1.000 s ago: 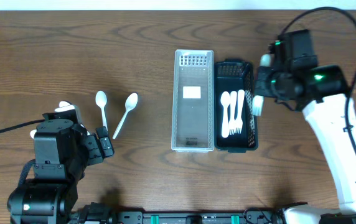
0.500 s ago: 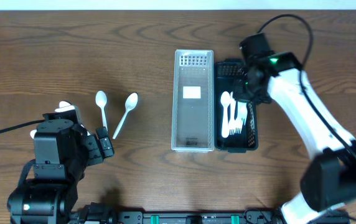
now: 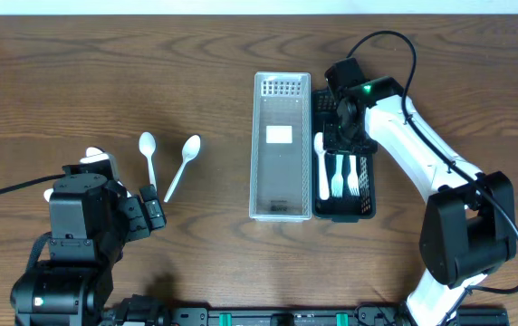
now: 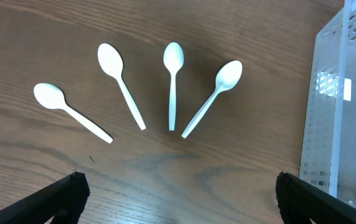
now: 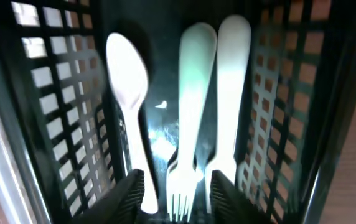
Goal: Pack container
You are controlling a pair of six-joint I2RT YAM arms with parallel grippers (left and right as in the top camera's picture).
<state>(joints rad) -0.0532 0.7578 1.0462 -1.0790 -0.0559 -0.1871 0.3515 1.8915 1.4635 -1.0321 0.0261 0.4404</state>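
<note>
The white spoon nearest the clear container has a handle (image 3: 185, 161) (image 4: 216, 93), and my left gripper will close on it just below the spoon's bowl.
A black mesh basket (image 3: 363, 158) holds a white spoon (image 3: 320, 167) and two white forks (image 3: 337, 177). My right gripper (image 3: 342, 136) is low inside the basket. In the right wrist view it (image 5: 179, 196) is open, with one fork's (image 5: 193, 93) tines between its fingers, the spoon (image 5: 128, 68) to the left and the other fork (image 5: 231, 74) to the right. A clear perforated container (image 3: 282, 204) stands left of the basket, empty. Several white spoons (image 4: 172, 81) lie on the table ahead of my open, empty left gripper (image 4: 178, 199).
The wooden table (image 3: 214, 63) carries two visible spoons (image 3: 148, 154) at the left in the overhead view. The clear container's wall (image 4: 337, 124) shows at the right of the left wrist view. My left arm's base (image 3: 78, 217) sits at the front left.
My right arm has swung left from beside the basket and come down into it. The cutlery in the basket has spread apart. The left arm has not moved.
</note>
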